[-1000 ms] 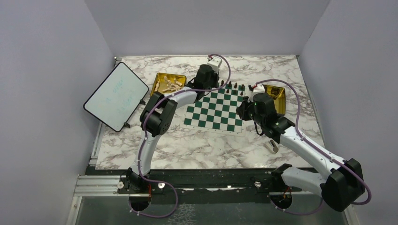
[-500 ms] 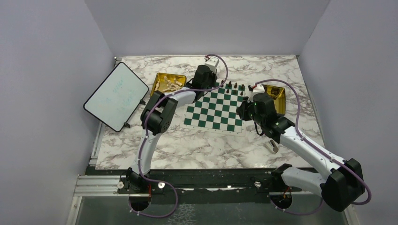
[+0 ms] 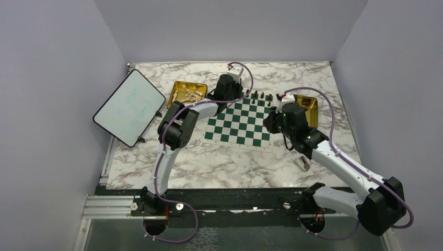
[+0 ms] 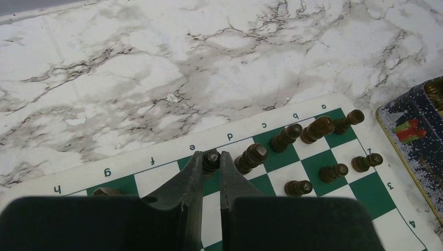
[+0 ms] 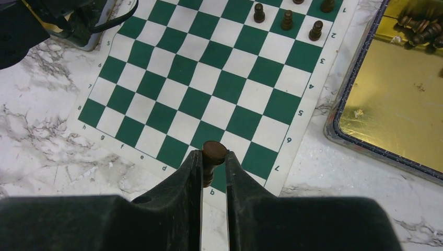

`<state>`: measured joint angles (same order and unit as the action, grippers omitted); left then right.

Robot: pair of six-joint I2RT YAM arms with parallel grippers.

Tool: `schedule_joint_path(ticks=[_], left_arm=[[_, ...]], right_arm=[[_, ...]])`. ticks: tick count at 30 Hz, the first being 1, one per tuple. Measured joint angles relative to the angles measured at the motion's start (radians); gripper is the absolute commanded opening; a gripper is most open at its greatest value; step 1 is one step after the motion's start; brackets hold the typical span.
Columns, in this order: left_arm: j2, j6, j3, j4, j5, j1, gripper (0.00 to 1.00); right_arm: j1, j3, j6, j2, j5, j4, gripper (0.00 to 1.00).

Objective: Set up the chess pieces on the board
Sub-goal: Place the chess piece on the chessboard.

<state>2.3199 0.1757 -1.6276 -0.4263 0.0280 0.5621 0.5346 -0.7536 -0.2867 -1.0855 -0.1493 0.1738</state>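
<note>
I will let go of the dark piece with my left gripper on the green e square in the board's far row (image 3: 240,94) (image 4: 208,173).
The green and white board (image 3: 241,118) lies mid-table. Several dark chess pieces (image 4: 286,137) stand along its far edge, near files a to d, with three dark pawns (image 5: 286,20) in the row in front. My left gripper (image 4: 211,161) is shut on a dark piece (image 4: 211,159) at the e square of the far row (image 3: 236,90). My right gripper (image 5: 214,157) is shut on another dark piece (image 5: 213,156), held base-up above the near right corner of the board (image 3: 272,124). Pale pieces (image 3: 191,94) lie in the left gold tray.
A gold tray (image 3: 185,90) sits left of the board; another gold tray (image 3: 311,111) with a few dark pieces (image 5: 420,29) sits to its right. A white tablet (image 3: 128,106) lies far left. A small grey-beige block (image 3: 302,163) rests near the right arm.
My left gripper has shifted slightly left along the board's far edge, with its piece. The right arm has barely moved.
</note>
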Motion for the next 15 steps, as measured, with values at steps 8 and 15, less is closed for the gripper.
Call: schedule_joint_path(ticks=[8,15], left_arm=[[0.007,0.005,0.013,-0.006,0.002,-0.004,0.07],[0.014,0.016,0.014,-0.014,0.008,-0.006,0.07]], right_arm=[[0.0,-0.001,0.003,-0.008,-0.003,0.0,0.14],[0.0,-0.001,0.011,-0.019,-0.004,0.0,0.14]])
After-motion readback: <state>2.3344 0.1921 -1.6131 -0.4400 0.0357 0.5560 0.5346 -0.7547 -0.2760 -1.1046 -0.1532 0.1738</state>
